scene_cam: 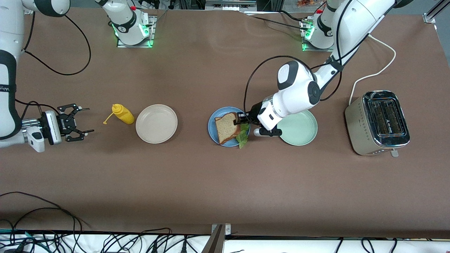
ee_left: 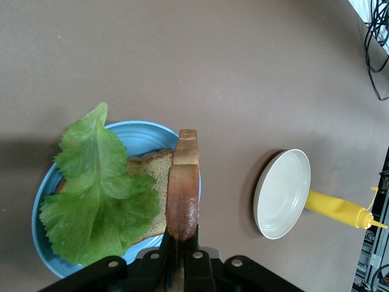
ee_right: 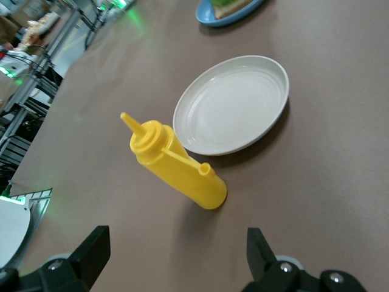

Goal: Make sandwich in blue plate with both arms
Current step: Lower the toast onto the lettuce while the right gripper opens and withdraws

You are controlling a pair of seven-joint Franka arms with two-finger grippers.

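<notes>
Next, my left gripper lets go of the second bread slice on top of the lettuce leaf over the blue plate [scene_cam: 231, 127] [ee_left: 117, 196].
The blue plate [scene_cam: 212, 123] [ee_left: 141, 132] lies mid-table. On it rests a tan bread slice [ee_left: 150, 172] with a ruffled green lettuce leaf [ee_left: 97, 194] [scene_cam: 242, 139] spread over it and hanging past the rim. My left gripper [scene_cam: 242, 119] [ee_left: 182, 236] is shut on the crust of a second bread slice [scene_cam: 227, 127] [ee_left: 183, 191], held tilted on edge over the plate, beside the lettuce. My right gripper [scene_cam: 83, 121] [ee_right: 176, 240] waits open and holds nothing, low over the table at the right arm's end, next to the yellow bottle.
A yellow squeeze bottle [scene_cam: 123, 114] [ee_right: 177, 170] lies beside a cream-white plate [scene_cam: 156, 123] [ee_right: 232, 103] [ee_left: 282, 194]. A mint-green plate [scene_cam: 301, 130] lies under the left wrist, beside the blue plate. A steel toaster [scene_cam: 378, 121] with a white cord stands at the left arm's end.
</notes>
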